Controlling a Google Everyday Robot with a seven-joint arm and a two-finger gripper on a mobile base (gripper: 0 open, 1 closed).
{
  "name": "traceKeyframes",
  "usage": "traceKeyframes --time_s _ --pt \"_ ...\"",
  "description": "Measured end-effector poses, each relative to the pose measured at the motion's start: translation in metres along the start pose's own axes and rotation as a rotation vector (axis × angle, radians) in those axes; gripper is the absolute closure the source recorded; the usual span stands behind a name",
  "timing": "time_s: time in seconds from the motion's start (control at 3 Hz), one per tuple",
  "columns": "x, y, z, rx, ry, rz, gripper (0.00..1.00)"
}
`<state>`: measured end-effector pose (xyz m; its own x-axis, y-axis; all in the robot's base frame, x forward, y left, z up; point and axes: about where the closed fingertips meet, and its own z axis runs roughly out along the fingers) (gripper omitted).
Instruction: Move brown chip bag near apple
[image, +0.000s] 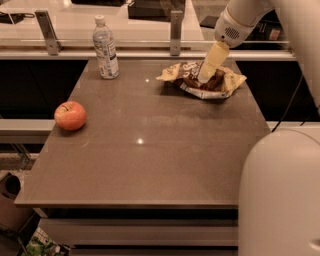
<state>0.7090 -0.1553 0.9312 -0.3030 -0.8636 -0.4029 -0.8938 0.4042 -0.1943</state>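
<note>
The robot's gripper should next move to the brown chip bag's end (182, 74) that is nearest the water bottle and close there.
The brown chip bag (222, 81) lies crinkled on the far right part of the grey table (150, 165), with a dark brown centre and pale yellow edges. The red-orange apple (70, 115) sits near the table's left edge, far from the bag. My gripper (204, 78) reaches down from the upper right, and its pale tip rests on or just above the middle of the bag. The arm hides part of the bag's centre.
A clear water bottle (106, 48) stands upright at the table's far left corner. Metal railing posts (175, 32) stand behind the table. My white body (280, 195) fills the lower right corner and covers the table's near right corner.
</note>
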Motion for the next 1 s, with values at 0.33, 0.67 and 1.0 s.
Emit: traceKeyframes --time_s 0.33,0.67,1.0 --pt "-0.015 -0.005 0.034 -0.064 -0.034 0.004 0.00" --pt "-0.018 -0.003 0.049 -0.096 -0.004 0.011 0.00" --pt "-0.011 -0.001 0.057 -0.102 0.063 0.025 0.00"
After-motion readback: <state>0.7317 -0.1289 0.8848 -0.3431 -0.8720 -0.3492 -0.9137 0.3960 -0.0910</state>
